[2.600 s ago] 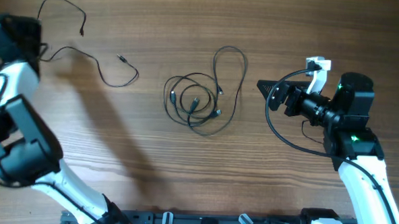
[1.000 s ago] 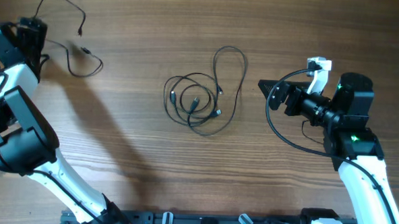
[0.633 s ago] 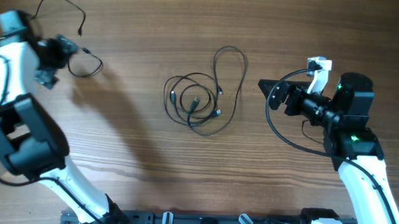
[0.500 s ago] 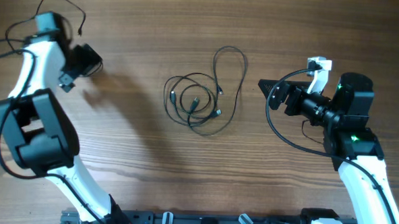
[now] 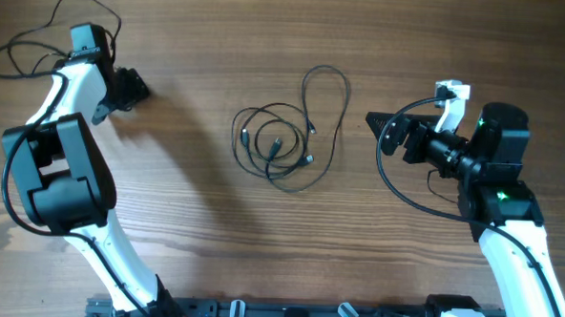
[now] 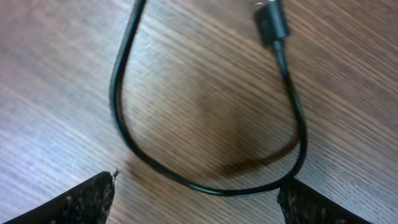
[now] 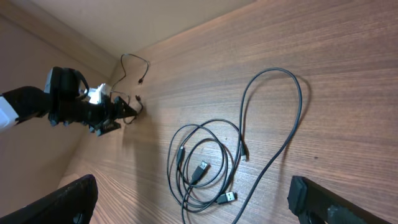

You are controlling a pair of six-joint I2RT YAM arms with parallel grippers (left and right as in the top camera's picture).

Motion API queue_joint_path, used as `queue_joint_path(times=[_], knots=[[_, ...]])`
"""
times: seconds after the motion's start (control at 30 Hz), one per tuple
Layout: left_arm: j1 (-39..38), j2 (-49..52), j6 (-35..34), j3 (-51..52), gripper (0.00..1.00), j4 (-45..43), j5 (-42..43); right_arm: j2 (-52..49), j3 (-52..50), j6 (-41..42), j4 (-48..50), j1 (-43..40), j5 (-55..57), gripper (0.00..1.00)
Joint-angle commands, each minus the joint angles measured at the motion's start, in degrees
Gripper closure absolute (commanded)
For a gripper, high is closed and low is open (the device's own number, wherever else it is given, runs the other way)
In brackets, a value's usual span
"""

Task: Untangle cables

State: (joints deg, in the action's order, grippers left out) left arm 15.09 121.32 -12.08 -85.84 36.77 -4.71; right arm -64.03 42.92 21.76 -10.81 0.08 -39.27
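Observation:
The plug end of the separate cable curls back under my left gripper, so next I pinch that cable's bend [image 6: 233, 191] and carry it toward the far edge before working the tangle.
A tangle of thin black cables [image 5: 281, 147] lies at the table's middle, with one long loop [image 5: 326, 89] reaching toward the far edge. The right wrist view shows the same tangle [image 7: 202, 167] with its plugs. Another cable [image 5: 96, 7] lies apart at the far left. My left gripper [image 5: 133, 85] hovers beside it, open. In the left wrist view a cable loop [image 6: 205, 185] with a plug [image 6: 271, 22] lies on the wood between the wide-apart fingertips [image 6: 74, 200]; nothing is gripped. My right gripper [image 5: 375, 120] stands open to the right of the tangle, empty.
The left arm's own thicker cord [image 5: 10, 56] loops at the far left edge. The left arm [image 7: 68, 106] shows in the right wrist view near the table's side edge. A black rail [image 5: 285, 316] runs along the near edge.
The left arm has swung from the far left edge toward the right. A cable it dragged leftward now lies under its gripper. The right arm has not moved.

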Motion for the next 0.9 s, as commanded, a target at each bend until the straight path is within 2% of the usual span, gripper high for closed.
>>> queue_joint_path(times=[0.0,0.13,0.23,0.33,0.4,0.53,0.63,0.67,0.77,0.87], knots=[[0.00,0.74,10.95,0.37,0.16,-1.05,4.02,-0.26,1.22,-0.74,0.66,0.31,0.92,0.00],[0.00,0.85,16.90,0.39,0.21,-3.98,4.02,-0.26,1.22,-0.72,0.70,0.28,0.92,0.00],[0.00,1.27,23.89,0.39,0.21,-4.42,4.07,-0.28,1.22,-0.74,0.68,0.31,0.92,0.00],[0.00,1.84,25.64,0.42,0.22,-3.93,4.48,-0.26,1.22,-0.74,0.70,0.28,0.94,0.00],[0.02,2.38,27.08,0.42,0.29,-3.56,4.48,-0.26,1.22,-0.74,0.68,0.28,0.94,0.00],[0.02,4.35,29.22,0.42,0.37,-3.48,4.42,-0.28,1.22,-0.74,0.68,0.28,0.96,0.00],[0.02,5.86,29.24,0.42,0.59,-4.00,4.42,-0.28,1.22,-0.74,0.68,0.28,1.92,0.00],[0.02,5.99,29.24,0.42,0.70,-4.13,4.44,-0.28,1.22,-0.72,0.68,0.28,2.01,0.00],[0.02,5.99,29.20,0.42,0.94,-5.33,4.50,-0.28,1.22,-0.72,0.68,0.28,2.01,0.00],[0.02,5.97,27.32,0.39,0.96,-9.22,5.92,-0.26,1.22,-0.72,0.68,0.28,2.01,0.00]])
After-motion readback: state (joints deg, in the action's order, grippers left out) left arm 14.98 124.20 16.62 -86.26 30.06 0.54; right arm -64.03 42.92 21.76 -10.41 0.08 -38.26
